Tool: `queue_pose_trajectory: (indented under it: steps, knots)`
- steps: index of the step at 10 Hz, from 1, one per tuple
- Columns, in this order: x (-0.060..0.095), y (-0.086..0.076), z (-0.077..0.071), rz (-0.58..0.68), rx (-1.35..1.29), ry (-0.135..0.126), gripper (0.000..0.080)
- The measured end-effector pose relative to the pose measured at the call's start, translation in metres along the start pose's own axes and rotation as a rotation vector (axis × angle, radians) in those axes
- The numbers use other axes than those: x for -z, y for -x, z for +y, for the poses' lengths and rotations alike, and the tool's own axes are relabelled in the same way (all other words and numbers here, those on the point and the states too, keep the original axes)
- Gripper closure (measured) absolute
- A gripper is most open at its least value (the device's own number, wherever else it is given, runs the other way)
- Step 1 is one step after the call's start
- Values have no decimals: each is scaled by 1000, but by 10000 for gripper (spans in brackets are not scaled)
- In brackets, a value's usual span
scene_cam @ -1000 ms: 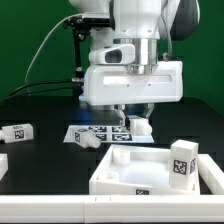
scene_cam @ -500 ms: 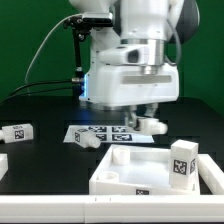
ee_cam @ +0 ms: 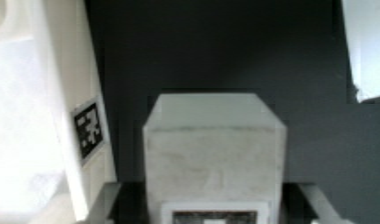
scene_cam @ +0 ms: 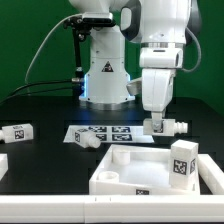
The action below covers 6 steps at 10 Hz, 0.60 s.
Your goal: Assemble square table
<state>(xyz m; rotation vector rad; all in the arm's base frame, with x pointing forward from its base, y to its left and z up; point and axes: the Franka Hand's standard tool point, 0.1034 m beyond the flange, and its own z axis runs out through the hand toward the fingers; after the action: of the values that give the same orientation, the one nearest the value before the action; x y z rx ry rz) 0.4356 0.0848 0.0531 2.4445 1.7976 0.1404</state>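
Observation:
My gripper will release the short white leg on the table (scene_cam: 168, 139) just behind the corner of the tabletop that has the upright leg.
My gripper (scene_cam: 157, 121) hangs above the table behind the white square tabletop (scene_cam: 128, 178), shut on a short white leg (scene_cam: 172, 125). That leg lies level and sticks out toward the exterior view's right. In the wrist view the held leg (ee_cam: 212, 148) fills the gap between the two dark fingers of the gripper (ee_cam: 213, 203), with the tabletop's thick edge (ee_cam: 36, 90) beside it. A second leg (scene_cam: 182, 160) with a tag stands upright on the tabletop's right corner. A third leg (scene_cam: 17, 132) lies at the exterior view's left.
The marker board (scene_cam: 108, 131) lies flat behind the tabletop, with another leg (scene_cam: 88, 141) resting at its near left corner. The arm's white base (scene_cam: 103, 75) stands at the back. A white piece (scene_cam: 3, 166) shows at the left edge.
The wrist has turned and swung toward the exterior view's right with the leg still held. The held leg points to the right, still sitting under the hand, which now shows its narrow side.

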Motion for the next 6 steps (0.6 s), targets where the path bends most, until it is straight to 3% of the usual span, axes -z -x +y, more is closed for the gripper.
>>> queue_pose_trajectory:
  steps: [1, 2, 3, 4, 6]
  knots:
    - [-1, 0, -1, -2, 36, -2, 518]
    - [-6, -11, -7, 9, 176, 17, 518]
    - [-17, -23, -19, 12, 353, 14, 518]
    - [-22, -23, -20, -2, 517, 2, 518]
    - [-20, -16, -16, -4, 562, 6, 518]
